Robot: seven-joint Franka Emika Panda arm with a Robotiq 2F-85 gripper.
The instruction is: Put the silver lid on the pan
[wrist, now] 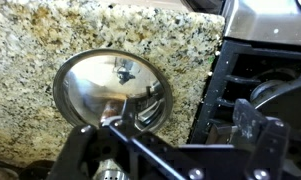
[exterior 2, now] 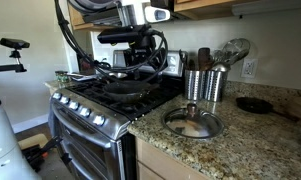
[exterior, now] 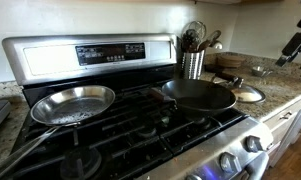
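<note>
The gripper will next go to the silver lid's knob (exterior: 238, 82) (wrist: 112, 107) and close there, as it stands up from the lid's centre.
The silver lid (wrist: 112, 88) lies flat on the granite counter beside the stove, knob up. It also shows in both exterior views (exterior: 248, 94) (exterior 2: 193, 122). The dark pan (exterior: 198, 94) sits on the stove burner nearest the counter, and also shows in an exterior view (exterior 2: 125, 86). My gripper (wrist: 185, 122) is open and empty. It hangs in the air above the edge between stove and counter, with the lid below and just beside one finger. In an exterior view it hangs over the pan area (exterior 2: 140, 62). It partly shows in the exterior view along the stove.
A shiny steel frying pan (exterior: 75, 102) sits on the far burner. A metal utensil holder (exterior: 193, 63) (exterior 2: 203, 82) stands on the counter behind the lid. A small dark dish (exterior 2: 254, 103) lies further along the counter. The stove's back panel (exterior: 90, 55) rises behind the burners.
</note>
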